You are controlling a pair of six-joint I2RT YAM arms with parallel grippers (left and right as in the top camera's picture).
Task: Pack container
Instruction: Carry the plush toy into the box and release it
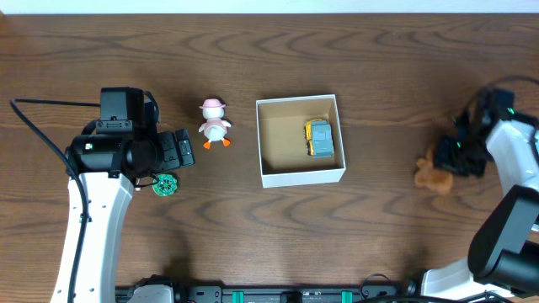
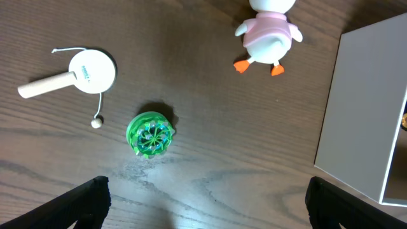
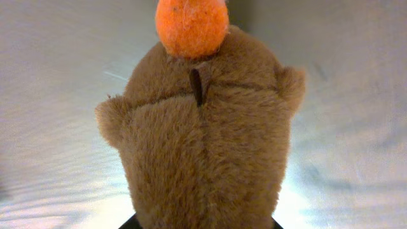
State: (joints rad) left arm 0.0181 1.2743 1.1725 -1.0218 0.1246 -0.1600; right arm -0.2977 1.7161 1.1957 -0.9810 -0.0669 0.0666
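The duck toy's pink shirt [image 1: 215, 123] [image 2: 268, 29], just below its head, is the next place my left gripper should go to and close on.
The container [image 1: 301, 176], a square white box with a tan inside, sits mid-table and holds a yellow and blue toy vehicle [image 1: 319, 138]. Its white wall shows in the left wrist view [image 2: 356, 121]. My left gripper [image 1: 185, 151] is open and empty above the table [image 2: 206, 194], with a green spinning top [image 2: 150, 133] just ahead of it, also seen overhead [image 1: 166, 185]. A pink and white duck toy [image 1: 215, 123] stands left of the box [image 2: 267, 38]. My right gripper [image 1: 452, 158] is closed around a brown plush toy [image 1: 433, 174] with an orange knob, which fills the right wrist view [image 3: 203, 146].
A small white paddle drum with a wooden handle and a bead on a string [image 2: 89, 69] lies left of the green top; my left arm hides it overhead. The brown wooden table's far edge runs along the top of the overhead view.
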